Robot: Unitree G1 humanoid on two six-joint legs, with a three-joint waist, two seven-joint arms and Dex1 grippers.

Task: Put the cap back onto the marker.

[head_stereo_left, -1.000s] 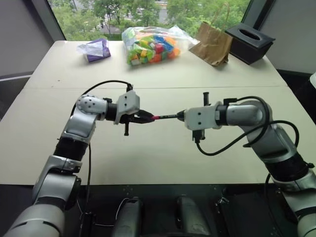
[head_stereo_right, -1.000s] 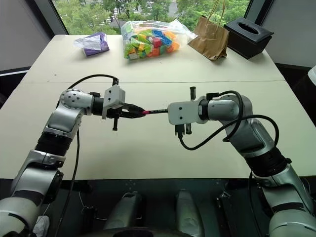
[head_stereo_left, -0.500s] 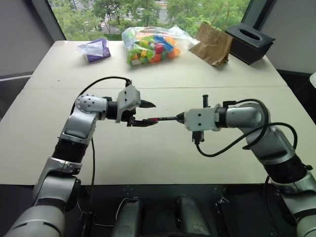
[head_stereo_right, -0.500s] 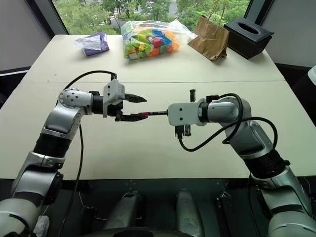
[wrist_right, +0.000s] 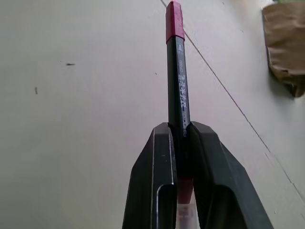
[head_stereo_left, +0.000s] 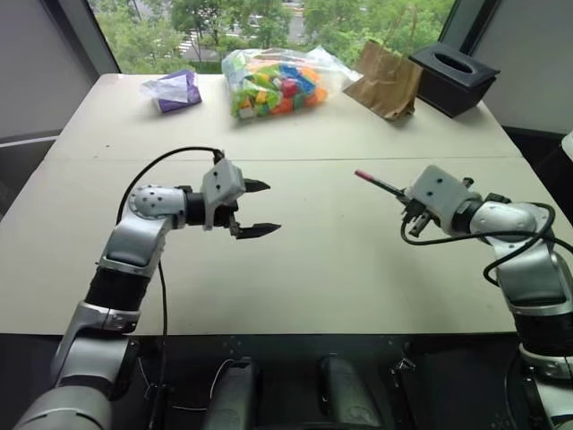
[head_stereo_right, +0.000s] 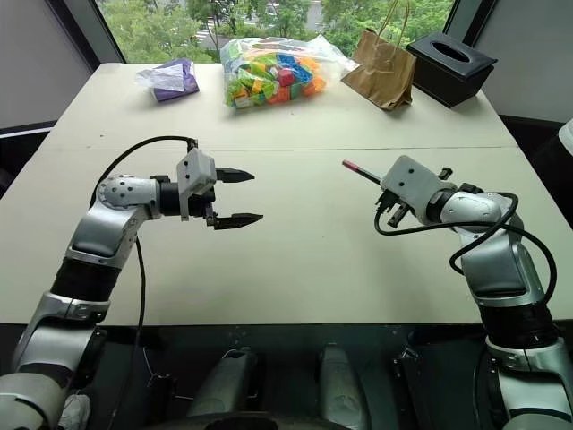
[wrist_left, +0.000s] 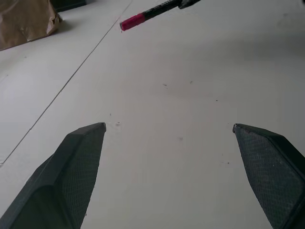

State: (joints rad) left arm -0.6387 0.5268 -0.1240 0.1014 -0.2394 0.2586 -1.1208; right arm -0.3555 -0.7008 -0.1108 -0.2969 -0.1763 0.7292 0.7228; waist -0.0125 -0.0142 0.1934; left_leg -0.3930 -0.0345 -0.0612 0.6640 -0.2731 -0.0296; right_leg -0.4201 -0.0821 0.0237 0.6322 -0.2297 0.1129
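Observation:
My right gripper is going to release the marker on the bare table across the seam from the black tissue box (head_stereo_left: 481, 216). The marker is now held above the table.
My right gripper (head_stereo_left: 406, 194) is shut on the black barrel of the marker (head_stereo_left: 383, 184), above the table's right side. The marker sticks out past the fingertips (wrist_right: 164, 136), slanting toward the table's middle and far side. The red cap (wrist_right: 174, 21) sits on the marker's free end, also seen as a red cap (wrist_left: 132, 21) in the left wrist view. My left gripper (head_stereo_left: 269, 208) hangs over the left middle of the table, open, with nothing between its fingers (wrist_left: 81, 157). It points toward the right gripper, well apart from the marker.
Along the far edge lie a purple packet (head_stereo_left: 175, 90), a clear bag of colourful blocks (head_stereo_left: 273, 82), a brown paper bag (head_stereo_left: 385, 79) and a black tissue box (head_stereo_left: 452, 76). A seam (head_stereo_left: 304, 160) crosses the table (head_stereo_left: 295, 278).
My left gripper opened and let go of the marker's red end. My right gripper swung away to the right with the marker, whose red end now stays on it.

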